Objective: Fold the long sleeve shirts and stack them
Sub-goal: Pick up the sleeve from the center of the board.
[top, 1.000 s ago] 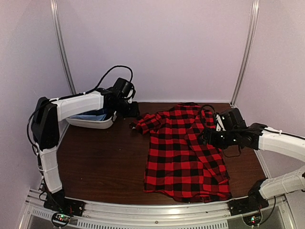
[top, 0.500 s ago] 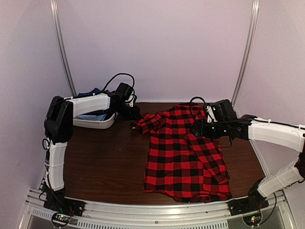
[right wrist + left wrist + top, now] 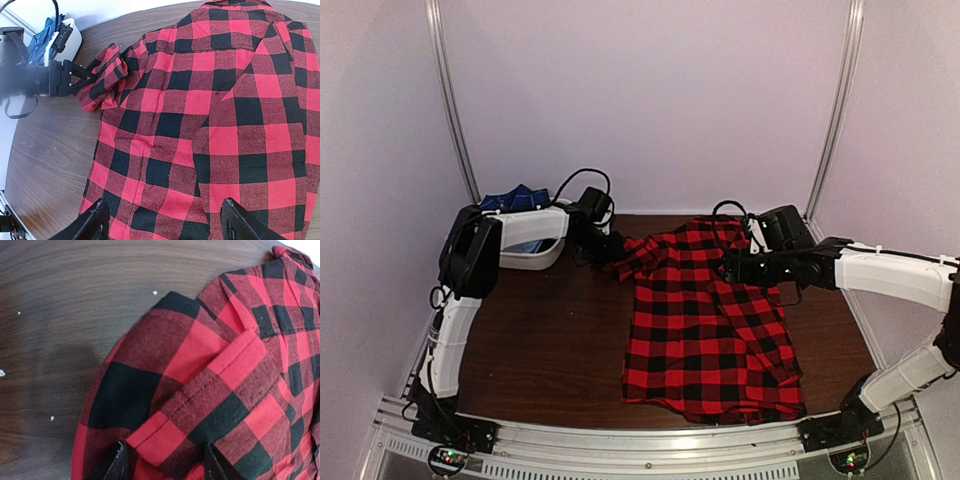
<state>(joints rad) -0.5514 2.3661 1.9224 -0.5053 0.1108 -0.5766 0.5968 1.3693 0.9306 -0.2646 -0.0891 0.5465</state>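
Observation:
The robot's right gripper should next move to the bunched sleeve's cuff (image 3: 644, 259) (image 3: 120, 71) beside the left gripper and close there on the red-and-black checked shirt.
The red-and-black checked shirt (image 3: 705, 330) lies spread flat on the dark wooden table, collar at the back, its left sleeve bunched up at the back left. No white letters show. My left gripper (image 3: 608, 248) is open, low at that bunched sleeve; in the left wrist view (image 3: 166, 467) its fingers straddle the cuff cloth (image 3: 215, 375). My right gripper (image 3: 732, 268) is open and hovers above the shirt's upper right part; in the right wrist view (image 3: 162, 220) the shirt (image 3: 210, 125) fills the frame below it. The navy blue shirt (image 3: 513, 199) lies in a tray at the back left.
A white tray (image 3: 525, 262) stands at the table's back left corner and holds the navy shirt; it also shows in the right wrist view (image 3: 75, 42). Bare wooden table (image 3: 540, 340) lies left of the red shirt. Pale walls enclose the back and sides.
My left gripper has moved down to the bunched sleeve. My right gripper has moved left and back over the shirt's upper right. The shirt has not visibly shifted.

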